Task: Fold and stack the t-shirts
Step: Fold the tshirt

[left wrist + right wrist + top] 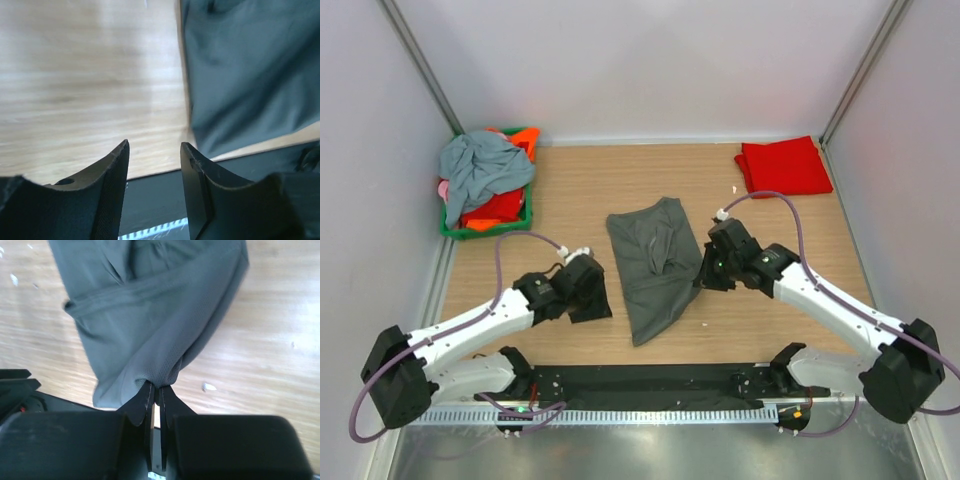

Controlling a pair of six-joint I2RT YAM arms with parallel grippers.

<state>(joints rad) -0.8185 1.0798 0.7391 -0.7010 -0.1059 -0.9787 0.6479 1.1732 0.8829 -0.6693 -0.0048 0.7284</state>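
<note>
The robot's right gripper needs to lay the gripped edge of the charcoal-grey t-shirt down at its back corner nearer the red t-shirt (pixel 686 208).
A dark charcoal-grey t-shirt (pixel 652 262) lies partly folded in a long strip in the middle of the table; it also shows in the left wrist view (pixel 250 75) and the right wrist view (pixel 150 315). My right gripper (pixel 704 272) is shut on the shirt's right edge, the cloth bunched between its fingertips (pixel 156 388). My left gripper (pixel 590 300) is open and empty (pixel 154 150), just left of the shirt near the table's front edge. A folded bright red t-shirt (pixel 783 166) lies at the back right.
A green plastic basket (pixel 525 213) at the back left holds a blue-grey shirt (pixel 480 165) over red, orange and pink ones. A black strip (pixel 650 382) runs along the table's front edge. Grey walls close the left, back and right sides.
</note>
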